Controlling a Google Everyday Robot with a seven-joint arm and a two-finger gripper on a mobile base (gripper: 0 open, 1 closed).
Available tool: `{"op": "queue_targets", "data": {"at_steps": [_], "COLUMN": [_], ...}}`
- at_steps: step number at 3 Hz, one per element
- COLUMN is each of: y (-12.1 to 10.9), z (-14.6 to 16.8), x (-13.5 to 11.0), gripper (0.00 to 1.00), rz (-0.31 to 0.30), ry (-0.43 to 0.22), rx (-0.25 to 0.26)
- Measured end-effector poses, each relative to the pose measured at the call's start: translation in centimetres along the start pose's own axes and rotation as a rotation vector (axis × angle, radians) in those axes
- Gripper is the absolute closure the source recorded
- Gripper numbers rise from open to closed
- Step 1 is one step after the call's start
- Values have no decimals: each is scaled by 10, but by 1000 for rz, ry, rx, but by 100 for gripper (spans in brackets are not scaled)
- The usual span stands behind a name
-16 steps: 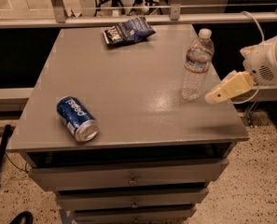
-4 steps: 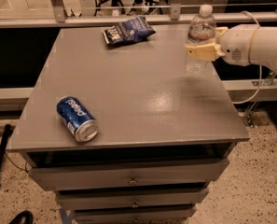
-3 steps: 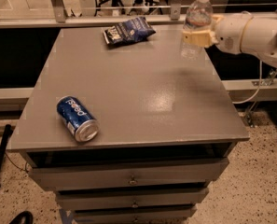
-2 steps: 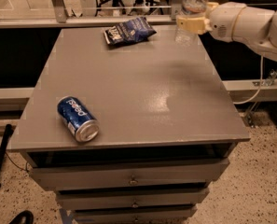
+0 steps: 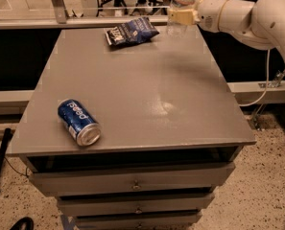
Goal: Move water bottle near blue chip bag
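Note:
Next, I release the water bottle on the grey table (image 5: 158,49) beside the blue chip bag's end nearest my arm. The bottle is still held above the table.
The water bottle (image 5: 180,1) is a clear plastic bottle, upright, its cap cut off by the top edge of the view. My gripper (image 5: 180,16) is shut on the bottle's lower body and holds it above the table's far right part. The white arm (image 5: 250,13) reaches in from the right. The blue chip bag (image 5: 130,30) lies flat at the far middle of the table, a short way left of the bottle.
A blue Pepsi can (image 5: 78,121) lies on its side at the front left of the grey table (image 5: 147,95). Drawers sit under the tabletop. A railing and chairs stand behind the table. A white ledge (image 5: 267,87) runs at the right.
My gripper has carried the water bottle from the table's right side up and toward the far edge, leftward, closer to the blue chip bag.

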State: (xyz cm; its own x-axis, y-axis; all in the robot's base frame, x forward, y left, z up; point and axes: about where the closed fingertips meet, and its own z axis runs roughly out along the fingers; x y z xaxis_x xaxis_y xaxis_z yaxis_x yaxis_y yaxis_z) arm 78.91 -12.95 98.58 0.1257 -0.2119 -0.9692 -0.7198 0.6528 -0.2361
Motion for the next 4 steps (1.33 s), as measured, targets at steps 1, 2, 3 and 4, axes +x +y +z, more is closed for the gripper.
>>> {"op": "queue_targets", "data": {"at_steps": [1, 2, 3, 4], "y": [-3, -7, -8, -6], "z": [27, 47, 61, 73], "x": [10, 21, 31, 39], "gripper": [100, 100, 100, 100], "rz": [1, 9, 32, 81], "ry": [20, 42, 58, 63], "rx": [-24, -45, -69, -102]}}
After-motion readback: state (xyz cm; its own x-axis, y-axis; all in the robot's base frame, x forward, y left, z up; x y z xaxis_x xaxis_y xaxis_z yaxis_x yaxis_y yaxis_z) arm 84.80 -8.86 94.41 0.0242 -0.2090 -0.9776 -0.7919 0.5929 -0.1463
